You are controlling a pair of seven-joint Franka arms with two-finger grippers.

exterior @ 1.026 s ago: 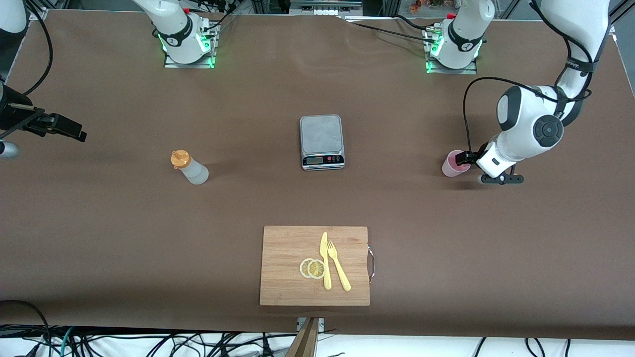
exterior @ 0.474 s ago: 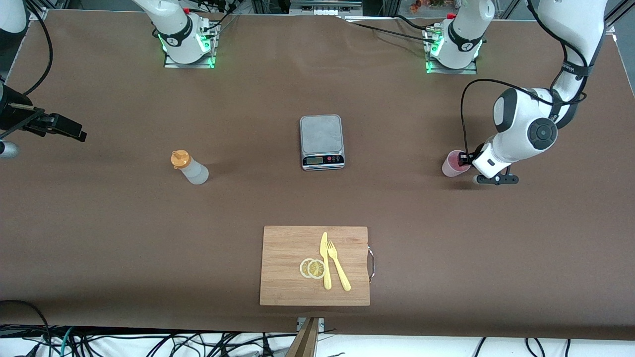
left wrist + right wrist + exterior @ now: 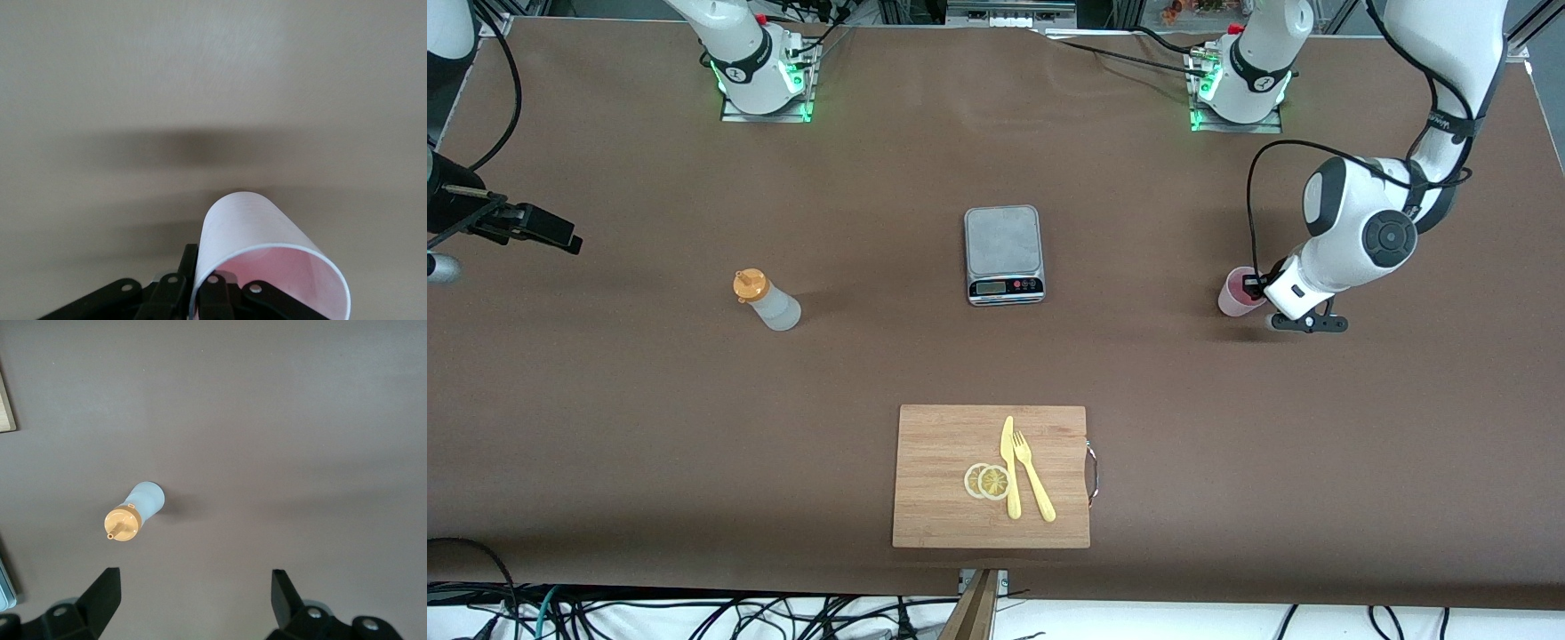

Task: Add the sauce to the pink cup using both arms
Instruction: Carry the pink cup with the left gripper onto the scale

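Next, I put the pink cup down on the middle of the grey kitchen scale's plate (image 3: 1000, 234), behind its display, with my left gripper.
The pink cup (image 3: 1238, 295) stands toward the left arm's end of the table, level with the scale. My left gripper (image 3: 1256, 286) is shut on its rim, one finger outside the wall and one inside; in the left wrist view the cup (image 3: 257, 223) fills the space before the gripper (image 3: 199, 261). The sauce bottle (image 3: 768, 303), whitish with an orange cap, stands toward the right arm's end. My right gripper (image 3: 569, 240) is open and empty, up over the table at that end. The right wrist view shows the bottle (image 3: 137, 510) ahead of the open gripper (image 3: 193, 577).
A grey kitchen scale (image 3: 1003, 253) sits mid-table between bottle and cup. A wooden cutting board (image 3: 938, 444) nearer the front camera carries two lemon slices (image 3: 987, 481), a yellow knife (image 3: 1009, 467) and a fork (image 3: 1033, 487).
The left arm has shifted a little toward the scale, and the pink cup in its gripper has moved slightly with it. The right arm and the bottle have not moved.
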